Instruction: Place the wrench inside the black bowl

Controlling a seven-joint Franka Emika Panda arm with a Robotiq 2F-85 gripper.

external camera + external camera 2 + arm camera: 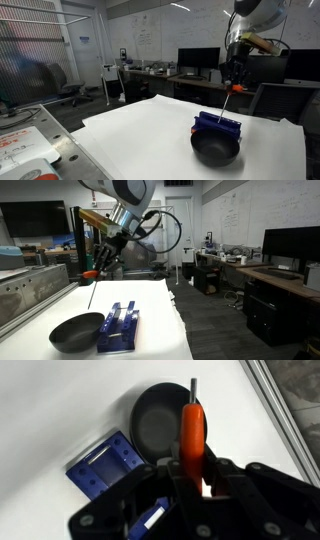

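Observation:
The robot's gripper needs to release the screwdriver inside the black bowl (pixel 220 147) (pixel 170 422) next to the dark blue ribbed rack.
My gripper (pixel 193 468) is shut on the screwdriver (pixel 192 428), a slim tool with a bright orange-red handle and a thin grey tip. It hangs high above the table in both exterior views (pixel 233 96) (pixel 92 280). The black bowl (pixel 160 418) lies below it in the wrist view, with the screwdriver's tip over the bowl's right rim. The bowl rests on the white table next to the dark blue ribbed rack in both exterior views (pixel 216 150) (pixel 76 332).
The dark blue ribbed rack (pixel 104 465) (pixel 218 126) (pixel 120 325) touches the bowl's side. The white table (pixel 140 130) has a metal rail (pixel 280 410) along one edge. Desks with monitors (pixel 195 60) stand behind.

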